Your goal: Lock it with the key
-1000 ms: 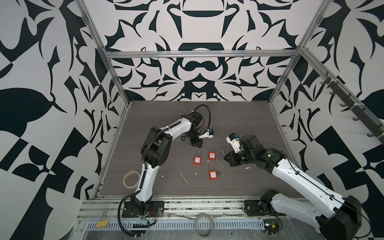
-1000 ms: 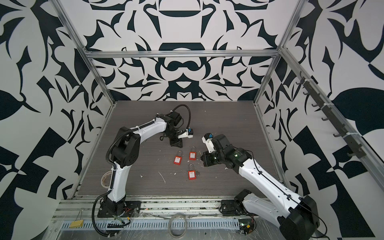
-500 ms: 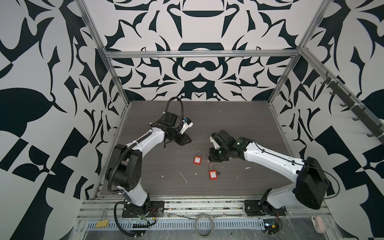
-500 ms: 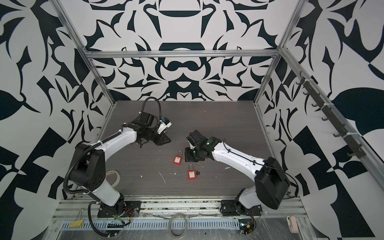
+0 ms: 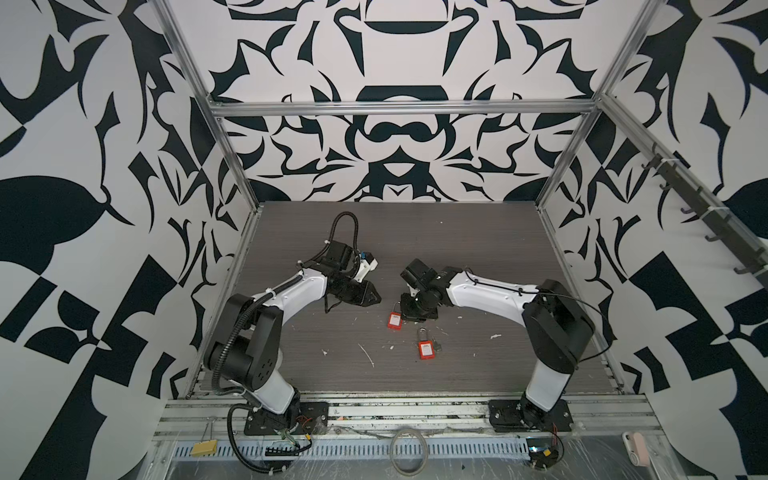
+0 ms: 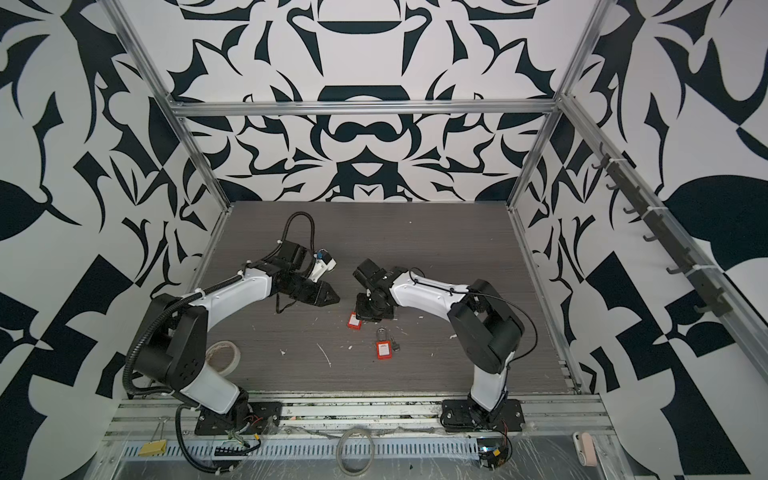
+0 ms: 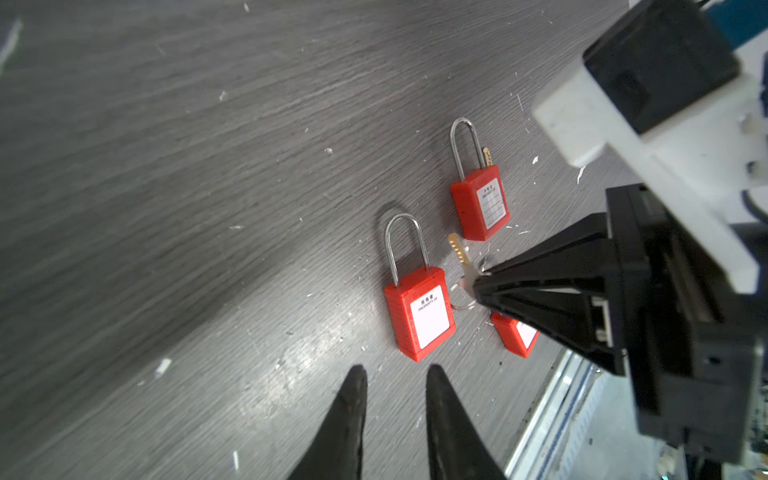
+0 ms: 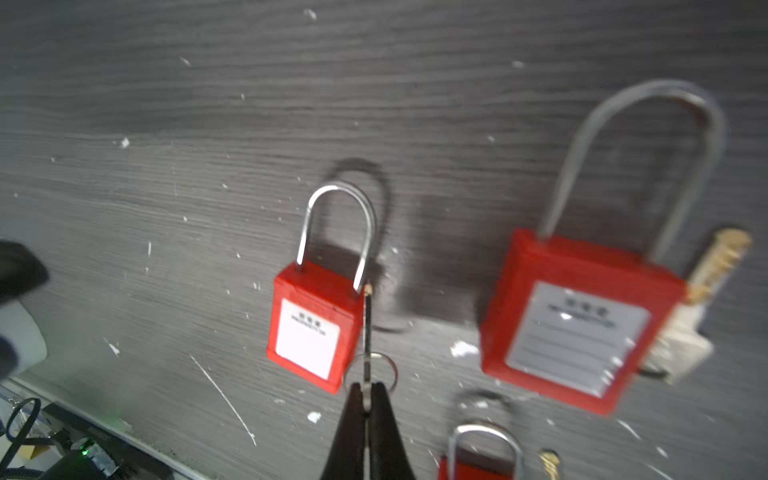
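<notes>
The key, now beside a padlock's shackle, will be let go by my right gripper on the grey table (image 5: pixel 401 319) (image 8: pixel 385 302), close beside the red padlock just ahead of it.
Three red padlocks lie on the grey table. The right wrist view shows one (image 8: pixel 313 328) just ahead of my right gripper (image 8: pixel 367 388), which is shut on a key (image 8: pixel 367 328) with a ring, seen edge-on; its tip sits beside that padlock's shackle. A larger-looking padlock (image 8: pixel 577 324) has a brass key (image 8: pixel 712 270) beside it. In both top views the right gripper (image 5: pixel 411 318) covers one padlock; two others (image 5: pixel 394 321) (image 5: pixel 427 349) show. My left gripper (image 7: pixel 395 374) is open and empty, a little short of a padlock (image 7: pixel 424 320).
A roll of tape (image 6: pixel 222 355) lies at the front left, near the left arm's base. White scraps (image 5: pixel 365 354) are scattered over the table. The aluminium rail (image 5: pixel 395 405) runs along the front edge, and patterned walls close in the other sides.
My left gripper has drawn back to the left, away from the padlocks. My right gripper has moved left over the padlocks and now covers one of them in both top views.
</notes>
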Controlling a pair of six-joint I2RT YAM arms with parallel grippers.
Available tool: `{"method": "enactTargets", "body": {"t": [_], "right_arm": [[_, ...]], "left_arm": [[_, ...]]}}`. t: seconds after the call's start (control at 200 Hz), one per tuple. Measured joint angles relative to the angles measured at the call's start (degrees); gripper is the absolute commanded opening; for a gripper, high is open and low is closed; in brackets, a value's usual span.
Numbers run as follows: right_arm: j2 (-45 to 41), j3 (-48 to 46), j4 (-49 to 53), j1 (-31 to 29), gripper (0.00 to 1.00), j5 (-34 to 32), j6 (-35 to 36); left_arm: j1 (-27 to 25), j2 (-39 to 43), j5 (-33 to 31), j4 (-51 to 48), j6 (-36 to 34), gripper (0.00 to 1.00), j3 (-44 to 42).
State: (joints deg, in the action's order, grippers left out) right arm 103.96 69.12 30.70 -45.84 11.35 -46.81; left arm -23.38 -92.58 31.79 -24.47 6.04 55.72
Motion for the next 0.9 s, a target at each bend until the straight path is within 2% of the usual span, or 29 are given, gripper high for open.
{"method": "enactTargets", "body": {"t": [0.24, 0.735, 0.9], "right_arm": [[4.52, 4.17, 1.68, -0.07, 0.02, 0.2, 0.22], [7.06, 5.66, 3.04, -0.07, 0.03, 1.27, 0.98], [7.65, 6.36, 2.99, -0.07, 0.07, 1.44, 2.14]], "left_arm": [[-0.15, -4.15, 1.68, -0.92, 2.69, 0.28, 0.0], [-2.54, -8.96, 3.65, -2.4, 5.22, 0.27, 0.02], [-2.93, -10.62, 5.35, -2.43, 6.21, 0.27, 0.11]]}}
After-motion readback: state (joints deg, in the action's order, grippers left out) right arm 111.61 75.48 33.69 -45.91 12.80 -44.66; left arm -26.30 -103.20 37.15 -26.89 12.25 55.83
